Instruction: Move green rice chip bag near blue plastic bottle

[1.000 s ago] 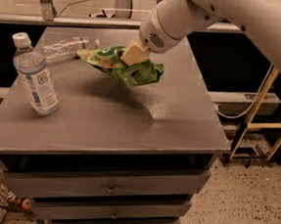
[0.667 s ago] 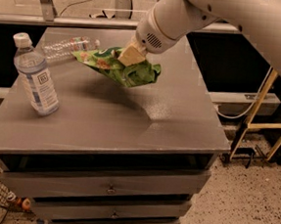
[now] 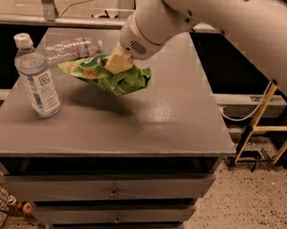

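My gripper will release the bag next to the blue plastic bottle, setting it free on the table (image 3: 89, 96) in front of the clear bottle. The bag still hangs above the table.
The green rice chip bag (image 3: 104, 76) is crumpled and hangs in the air above the grey table top (image 3: 158, 113), casting a shadow below it. My gripper (image 3: 116, 64) is shut on the bag's top middle, its pale fingers (image 3: 119, 61) pinching the foil. The blue plastic bottle (image 3: 37, 77) with a white cap stands upright at the table's left side, to the left of the bag and apart from it.
A smaller clear bottle with some red on its label (image 3: 71, 47) lies on its side at the back left, behind the bag. The table has drawers (image 3: 111, 191) at the front. A yellow frame (image 3: 268, 127) stands on the floor at the right.
The gripper has carried the bag a little to the left, closer to the blue bottle. The bottles have not moved.
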`<state>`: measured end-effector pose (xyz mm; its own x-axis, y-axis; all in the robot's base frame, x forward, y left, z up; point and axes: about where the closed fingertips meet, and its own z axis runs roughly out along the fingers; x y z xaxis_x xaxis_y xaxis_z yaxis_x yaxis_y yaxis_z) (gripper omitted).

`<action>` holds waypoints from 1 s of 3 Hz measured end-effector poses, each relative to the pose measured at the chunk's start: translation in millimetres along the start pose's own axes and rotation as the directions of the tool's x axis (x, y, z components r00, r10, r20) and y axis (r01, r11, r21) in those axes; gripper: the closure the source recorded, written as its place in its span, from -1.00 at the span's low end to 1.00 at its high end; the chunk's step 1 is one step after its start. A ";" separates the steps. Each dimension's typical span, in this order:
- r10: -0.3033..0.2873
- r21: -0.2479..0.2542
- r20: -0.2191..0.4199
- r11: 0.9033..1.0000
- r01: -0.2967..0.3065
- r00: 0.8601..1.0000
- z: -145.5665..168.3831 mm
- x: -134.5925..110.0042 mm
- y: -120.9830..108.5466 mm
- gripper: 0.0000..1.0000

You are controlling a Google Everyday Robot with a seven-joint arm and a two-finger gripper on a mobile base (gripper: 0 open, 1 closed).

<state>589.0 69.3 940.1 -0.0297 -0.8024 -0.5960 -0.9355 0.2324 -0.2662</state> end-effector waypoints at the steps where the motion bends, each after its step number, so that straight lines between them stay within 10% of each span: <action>1: -0.074 -0.043 -0.027 0.996 0.073 0.997 22.0 -16.1 32.5 1.00; 3: -0.103 -0.114 -0.045 0.989 0.098 0.994 51.7 -15.6 57.7 1.00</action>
<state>553.7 123.7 894.9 0.0513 -0.8462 -0.5304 -0.9679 0.0888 -0.2352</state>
